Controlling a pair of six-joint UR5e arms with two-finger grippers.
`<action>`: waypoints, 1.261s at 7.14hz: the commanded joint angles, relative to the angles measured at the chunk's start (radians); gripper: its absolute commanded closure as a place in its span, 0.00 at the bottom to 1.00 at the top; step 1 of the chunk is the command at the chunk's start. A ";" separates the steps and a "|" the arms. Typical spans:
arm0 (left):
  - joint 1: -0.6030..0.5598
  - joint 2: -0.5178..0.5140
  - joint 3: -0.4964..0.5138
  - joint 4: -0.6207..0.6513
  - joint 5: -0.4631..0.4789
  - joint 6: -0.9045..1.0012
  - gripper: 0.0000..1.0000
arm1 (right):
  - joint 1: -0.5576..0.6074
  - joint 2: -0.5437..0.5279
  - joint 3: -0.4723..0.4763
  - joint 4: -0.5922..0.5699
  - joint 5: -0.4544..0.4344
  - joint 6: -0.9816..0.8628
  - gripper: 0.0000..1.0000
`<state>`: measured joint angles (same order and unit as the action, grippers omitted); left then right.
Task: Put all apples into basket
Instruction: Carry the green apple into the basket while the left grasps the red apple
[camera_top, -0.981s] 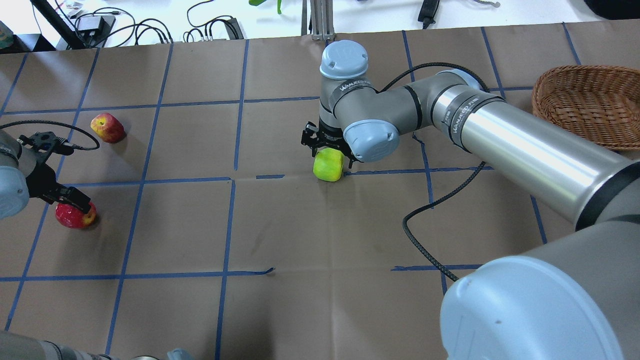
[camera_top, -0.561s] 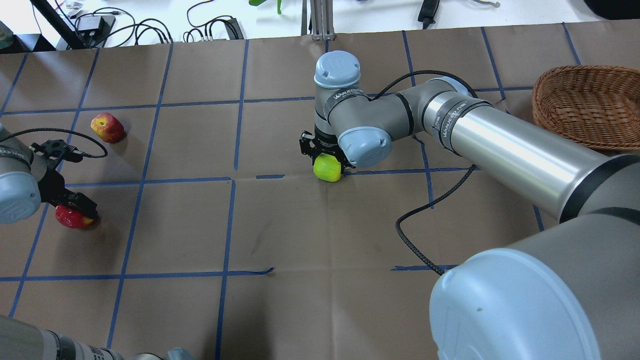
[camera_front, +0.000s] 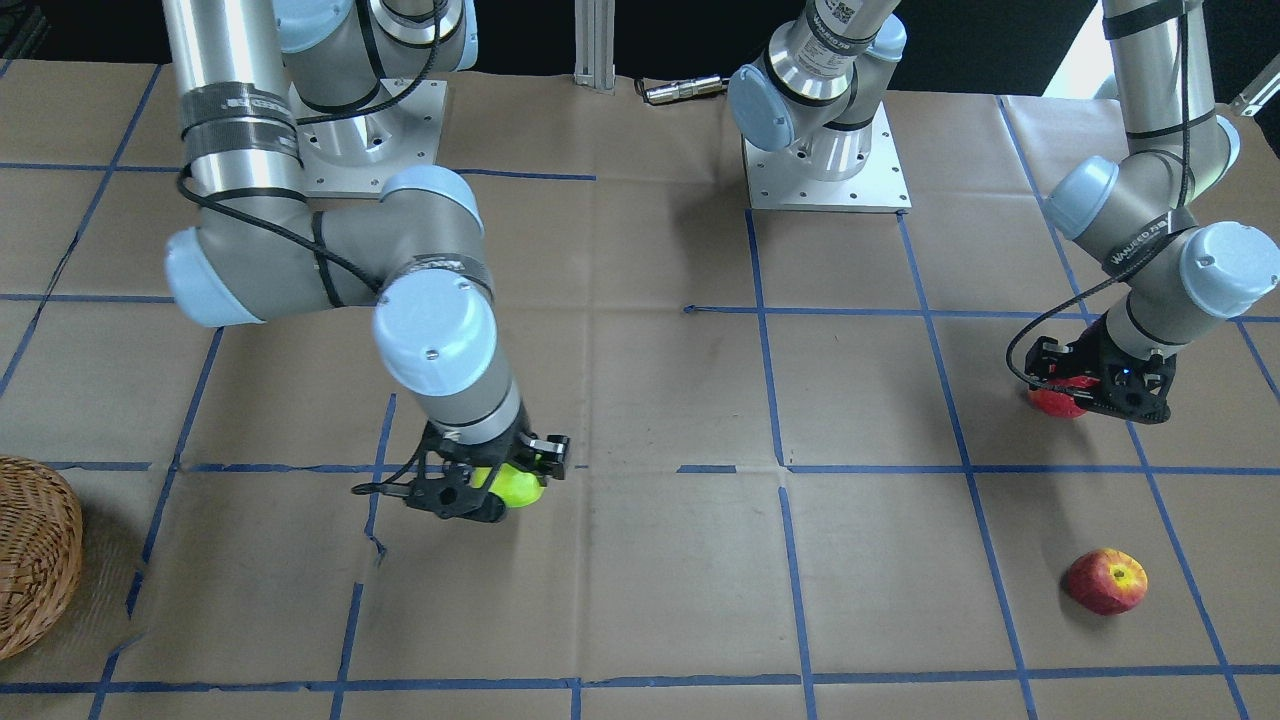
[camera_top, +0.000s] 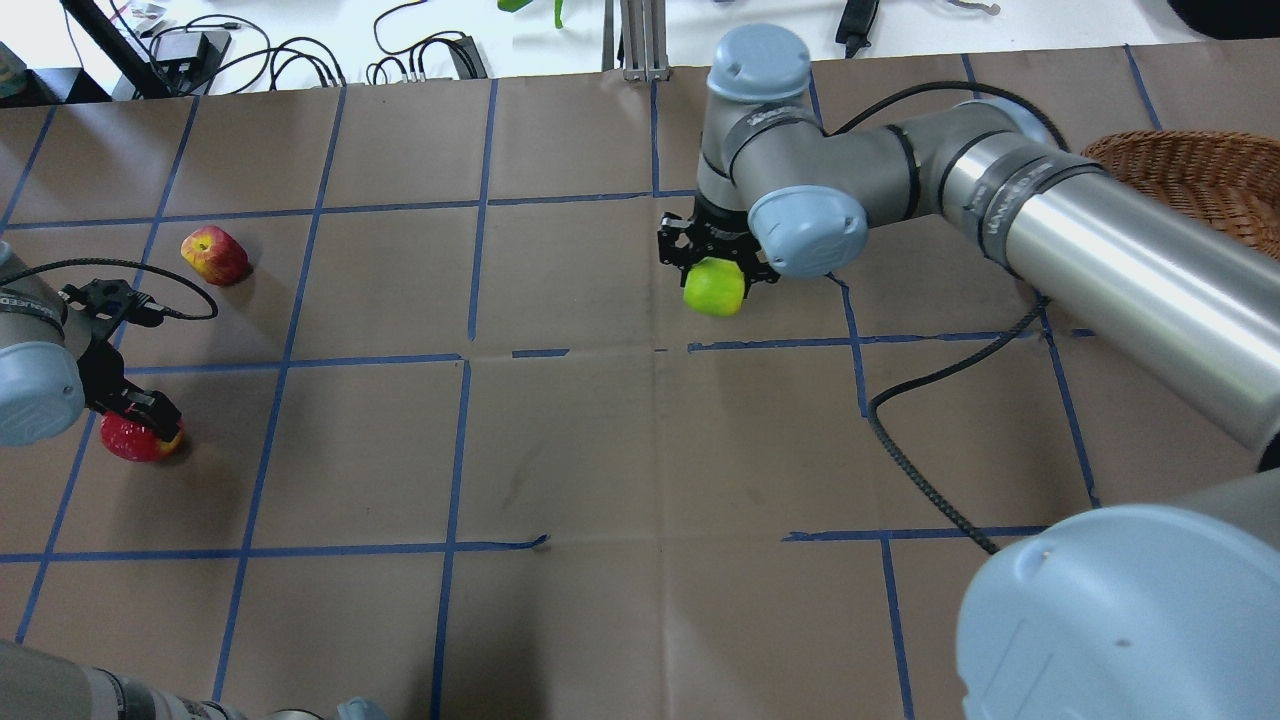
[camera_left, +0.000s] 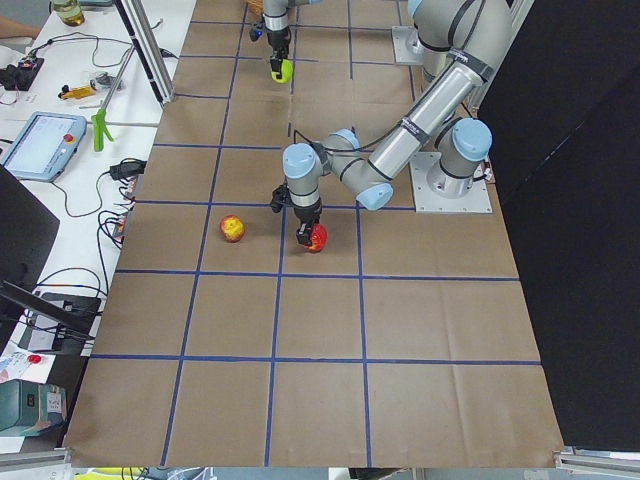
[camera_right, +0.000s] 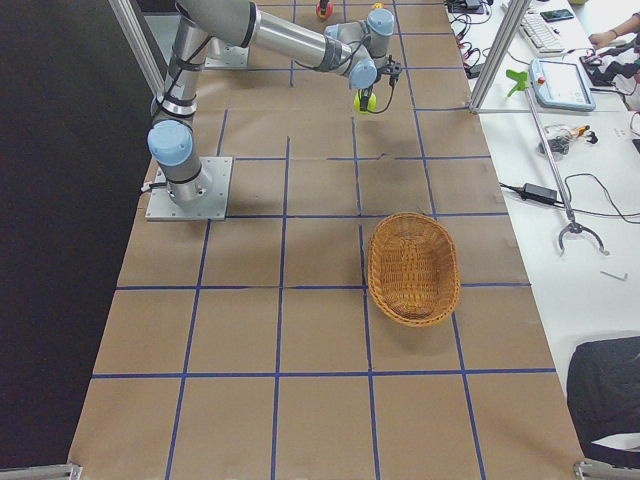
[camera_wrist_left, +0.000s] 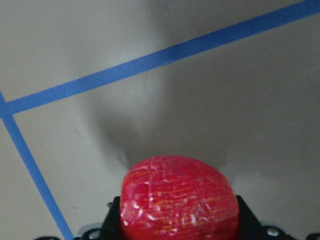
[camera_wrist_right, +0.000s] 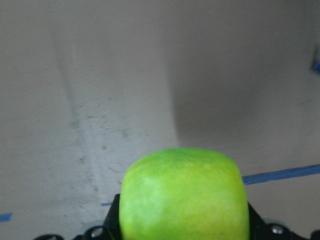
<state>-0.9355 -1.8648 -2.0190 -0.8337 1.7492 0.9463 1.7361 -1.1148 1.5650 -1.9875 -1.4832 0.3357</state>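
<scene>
I will use my left gripper to set the deep red apple down in the space between the yellow-green apple and the short blue tape strip (camera_front: 613, 469).
My right gripper (camera_top: 713, 272) is shut on the yellow-green apple (camera_top: 714, 288) and holds it just above the paper-covered table; the apple fills the bottom of the right wrist view (camera_wrist_right: 184, 195). My left gripper (camera_top: 138, 420) is shut on the deep red apple (camera_top: 128, 440), low over the table at the far left; this apple also shows in the left wrist view (camera_wrist_left: 177, 200). The red apple with yellow patches (camera_top: 213, 254) lies free on the table beyond the left gripper. The wicker basket (camera_top: 1190, 175) stands at the far right, partly hidden behind the right arm.
The right arm's black cable (camera_top: 900, 440) loops over the table below its forearm. Both arm bases (camera_front: 825, 160) are bolted at the robot's edge. Loose wires and a power brick (camera_top: 180, 50) lie past the table's far edge.
My right gripper has lifted the yellow-green apple off the table and carried it right and away, toward the basket side. My left gripper has come down and closed on the deep red apple.
</scene>
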 joint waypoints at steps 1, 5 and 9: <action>-0.046 0.056 0.003 -0.040 0.000 -0.029 0.74 | -0.247 -0.086 -0.002 0.163 -0.006 -0.417 0.84; -0.562 0.210 0.043 -0.219 -0.218 -0.662 0.74 | -0.603 -0.094 -0.010 0.159 -0.138 -1.048 0.84; -0.894 -0.110 0.283 -0.159 -0.327 -1.027 0.74 | -0.820 0.164 -0.303 0.078 -0.103 -1.375 0.83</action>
<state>-1.7438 -1.8682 -1.8160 -1.0106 1.4236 -0.0040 0.9684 -1.0501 1.3664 -1.8895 -1.5990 -0.9343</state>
